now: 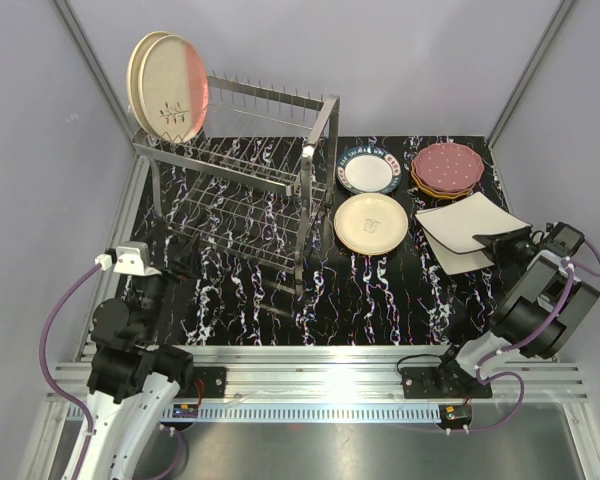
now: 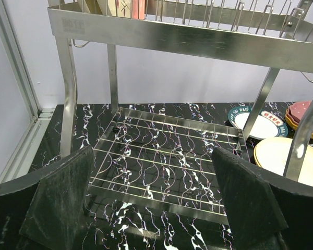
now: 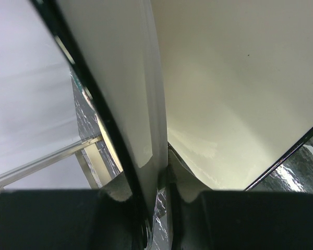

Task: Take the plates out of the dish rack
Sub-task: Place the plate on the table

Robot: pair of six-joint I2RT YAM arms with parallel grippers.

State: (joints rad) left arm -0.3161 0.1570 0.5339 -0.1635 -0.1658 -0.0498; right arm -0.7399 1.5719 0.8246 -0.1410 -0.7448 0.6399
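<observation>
I should let go of the cream square plate with my right gripper on top of the matching square plate [image 1: 468, 226] in front of the maroon stack.
The dish rack [image 1: 242, 190] stands at the left of the table. Two round plates stand upright in its top tier at the far left, a cream one [image 1: 143, 70] and one with an orange side [image 1: 178, 88]. My left gripper [image 1: 177, 262] is open and empty in front of the rack's bare lower tier [image 2: 161, 151]. My right gripper [image 1: 500, 245] is shut on the near edge of a cream square plate with a dark edge [image 1: 468, 230], which fills the right wrist view [image 3: 240, 78] between the jaws [image 3: 164, 208].
Right of the rack lie a white plate with a dark patterned rim [image 1: 368, 170], a cream round plate [image 1: 370, 222] and a stack topped by a maroon scalloped plate [image 1: 444, 166]. Grey walls enclose the black marble table [image 1: 380, 300].
</observation>
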